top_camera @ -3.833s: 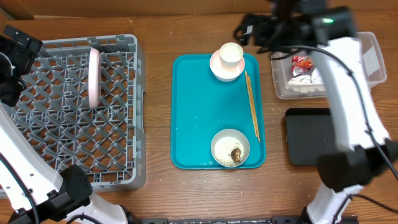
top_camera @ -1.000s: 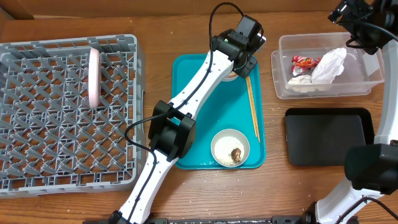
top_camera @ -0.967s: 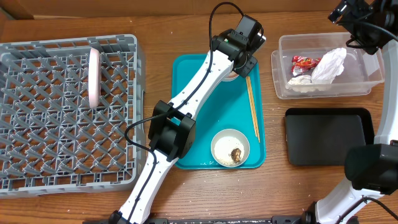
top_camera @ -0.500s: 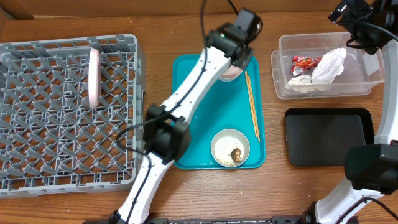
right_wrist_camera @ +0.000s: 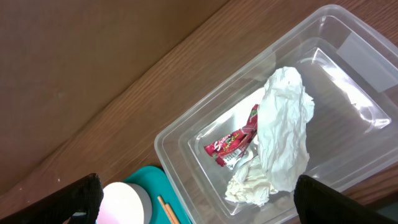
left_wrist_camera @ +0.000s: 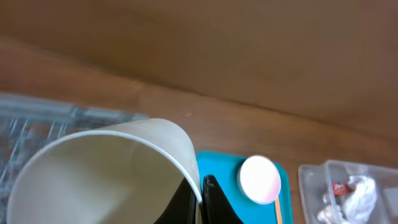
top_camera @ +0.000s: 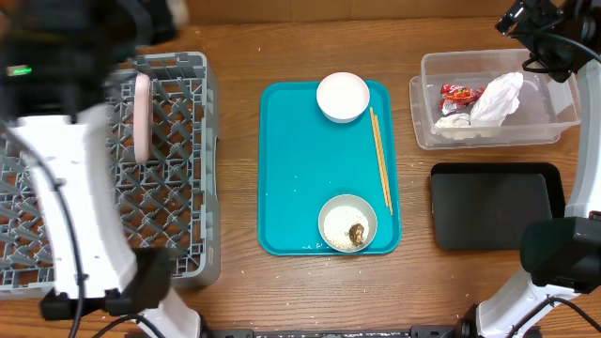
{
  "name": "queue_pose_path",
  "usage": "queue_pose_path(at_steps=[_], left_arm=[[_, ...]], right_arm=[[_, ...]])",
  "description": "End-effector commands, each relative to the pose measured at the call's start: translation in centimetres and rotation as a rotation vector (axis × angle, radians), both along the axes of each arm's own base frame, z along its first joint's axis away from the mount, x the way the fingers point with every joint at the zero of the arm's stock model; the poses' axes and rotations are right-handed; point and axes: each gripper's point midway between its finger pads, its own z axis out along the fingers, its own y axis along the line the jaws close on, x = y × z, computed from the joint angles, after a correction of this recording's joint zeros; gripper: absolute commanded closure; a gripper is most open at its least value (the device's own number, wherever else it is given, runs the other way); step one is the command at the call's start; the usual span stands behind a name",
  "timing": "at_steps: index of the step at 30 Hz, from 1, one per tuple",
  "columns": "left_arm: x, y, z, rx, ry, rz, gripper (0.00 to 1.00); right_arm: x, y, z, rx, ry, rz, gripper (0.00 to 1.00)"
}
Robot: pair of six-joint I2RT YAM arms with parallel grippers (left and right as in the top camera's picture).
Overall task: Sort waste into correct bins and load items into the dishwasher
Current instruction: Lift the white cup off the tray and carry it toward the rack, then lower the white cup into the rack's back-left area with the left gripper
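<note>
My left gripper needs to release the white cup in the grey dishwasher rack (top_camera: pixel 81 153), next to the round plate that is standing up.
In the left wrist view my left gripper (left_wrist_camera: pixel 200 186) is shut on the rim of the white cup (left_wrist_camera: pixel 106 174), one finger inside and one outside. In the overhead view that arm is a blur over the back of the grey dishwasher rack (top_camera: pixel 178 188), where the round plate (top_camera: pixel 142 117) stands on edge. On the teal tray (top_camera: pixel 291 169) are the small pink dish (top_camera: pixel 343 97), the chopsticks (top_camera: pixel 380 160) and the white bowl (top_camera: pixel 347 223) with rice and a brown lump (top_camera: pixel 357 232). My right gripper (right_wrist_camera: pixel 208 202) hangs open above the clear tub (top_camera: pixel 554 127), which holds the red wrapper (right_wrist_camera: pixel 236 140) and the napkin (right_wrist_camera: pixel 283 143).
The flat black tray (top_camera: pixel 493 207) lies on the wooden table in front of the clear tub, right of the teal tray. A strip of bare wood separates the rack from the teal tray. A brown wall runs behind the table.
My left arm has swung from the pink dish at the back of the teal tray to over the rack, taking the white cup with it; the dish now stands bare. The right arm has moved to the right.
</note>
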Motion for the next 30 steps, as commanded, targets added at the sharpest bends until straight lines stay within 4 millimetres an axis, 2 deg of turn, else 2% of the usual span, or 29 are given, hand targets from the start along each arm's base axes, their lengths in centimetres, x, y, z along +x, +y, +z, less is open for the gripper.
queue_pose_path(at_steps=[1,5,8,10,17,21,26,30], left_arm=[[-0.6,5.9,-2.2,-0.259,0.087,0.029,0.96],[-1.7,14.3,-5.5,-0.456,0.146,0.146,0.96],[-1.9,17.8,-7.7,-0.6,0.15,0.119,0.96],[-2.0,19.3,-9.1,-0.685,0.147,0.08,0.96],[-1.4,22.5,-12.7,-0.932,0.015,-0.098,0.96],[-0.5,24.1,-15.1,-1.028,-0.036,-0.123,0.96],[0.8,24.8,-18.1,-1.117,-0.06,-0.141,0.96],[1.4,25.3,-21.5,-1.171,-0.016,-0.114,0.96]], right_arm=[[-0.2,-0.1,1.3,-0.004,-0.032,-0.01,0.0],[-0.2,-0.1,1.3,-0.004,-0.032,-0.01,0.0],[-0.2,-0.1,1.3,-0.004,-0.032,-0.01,0.0],[-0.2,-0.1,1.3,-0.004,-0.032,-0.01,0.0],[-0.2,-0.1,1.3,-0.004,-0.032,-0.01,0.0],[-0.2,-0.1,1.3,-0.004,-0.032,-0.01,0.0],[-0.2,-0.1,1.3,-0.004,-0.032,-0.01,0.0],[-0.2,-0.1,1.3,-0.004,-0.032,-0.01,0.0]])
